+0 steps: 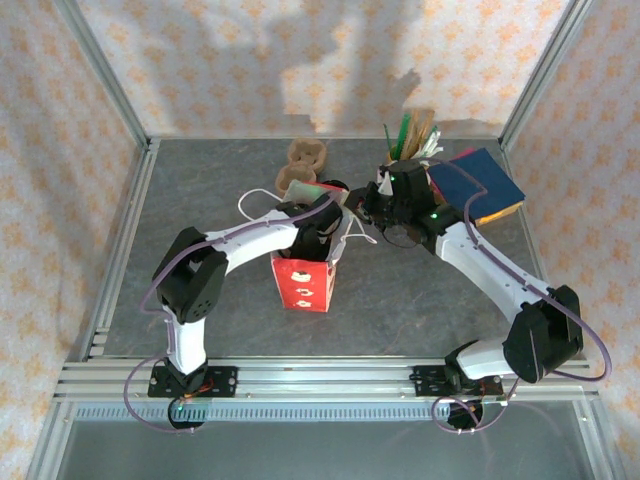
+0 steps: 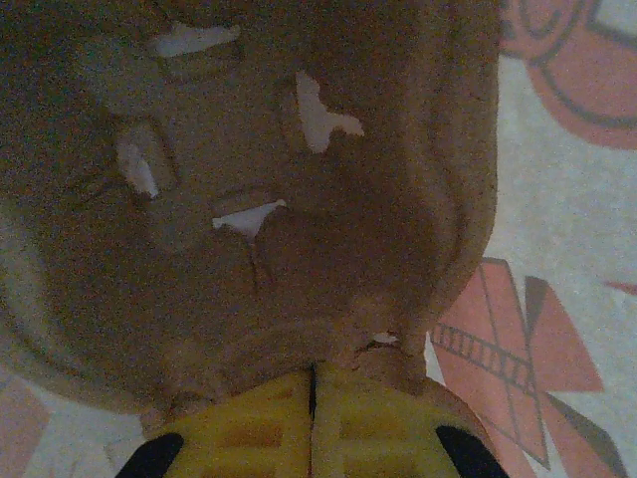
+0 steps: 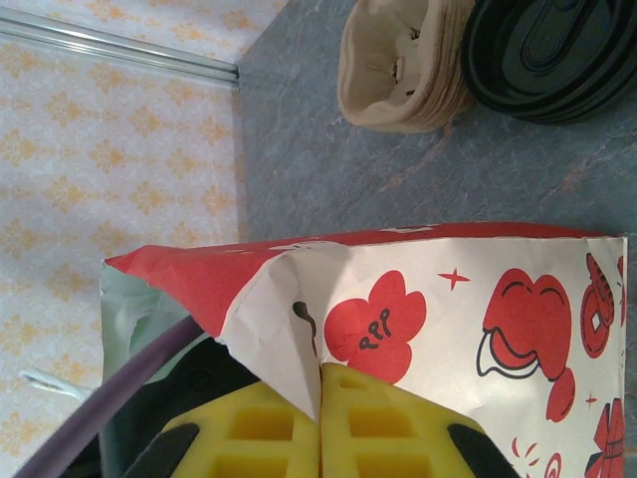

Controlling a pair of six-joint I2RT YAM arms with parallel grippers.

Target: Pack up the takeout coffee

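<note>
The brown pulp cup carrier will stay on the bottom inside the red paper bag (image 1: 321, 240) when I lift my left gripper out, because its shut fingers aren't holding it.
The red paper bag (image 1: 300, 285) stands upright at the table's middle, white with red prints on one side (image 3: 478, 299). My left gripper (image 2: 314, 373) reaches down into its mouth (image 1: 318, 240) and is shut on nothing at the edge of a brown pulp cup carrier (image 2: 249, 199), which lies against the bag's printed inner wall (image 2: 567, 199). My right gripper (image 3: 320, 373) is shut on a folded corner of the bag's rim, at the bag's far right side (image 1: 368, 208). The takeout coffee is hidden from view.
A stack of brown pulp carriers (image 1: 305, 160) (image 3: 403, 65) sits behind the bag, with black lids (image 3: 552, 50) beside it. A holder of green and wooden utensils (image 1: 410, 135) and a pile of blue, red and yellow napkins (image 1: 480, 185) stand at the back right.
</note>
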